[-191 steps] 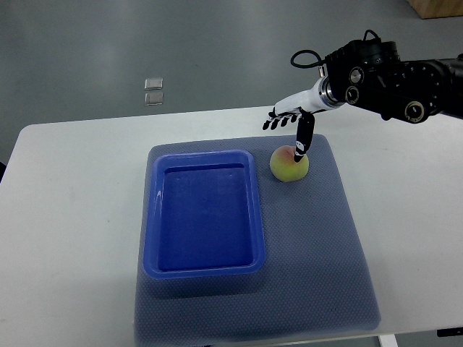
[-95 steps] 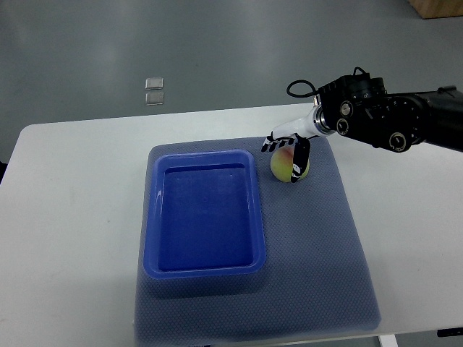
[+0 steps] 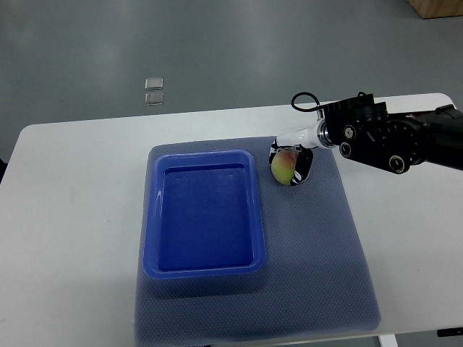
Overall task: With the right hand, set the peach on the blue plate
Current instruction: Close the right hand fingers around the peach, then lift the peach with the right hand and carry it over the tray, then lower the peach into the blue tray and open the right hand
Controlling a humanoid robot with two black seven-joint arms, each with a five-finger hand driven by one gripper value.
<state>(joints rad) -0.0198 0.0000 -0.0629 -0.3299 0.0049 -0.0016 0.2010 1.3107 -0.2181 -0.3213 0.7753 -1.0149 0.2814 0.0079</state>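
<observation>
I will let go of the peach with my right gripper near the middle of the empty blue plate (image 3: pixel 194 217).
A yellow-pink peach (image 3: pixel 284 166) sits on the grey mat (image 3: pixel 318 246), just right of the blue plate's far right corner. The blue plate (image 3: pixel 206 269) is a deep rectangular tray on the left half of the mat, with nothing in it. My right hand (image 3: pixel 291 163) comes in from the right edge on a black arm (image 3: pixel 394 137). Its fingers are curled around the peach from above and behind, wrapping its top and right side. The peach still rests on the mat. The left arm is out of view.
The mat lies on a white table (image 3: pixel 72 217). Two small clear squares (image 3: pixel 153 90) lie on the grey floor beyond the table's far edge. A brown box corner (image 3: pixel 438 6) shows at the top right.
My right hand came down from above the peach and closed its fingers around it. The arm dropped lower and shifted slightly. The peach has stayed in place.
</observation>
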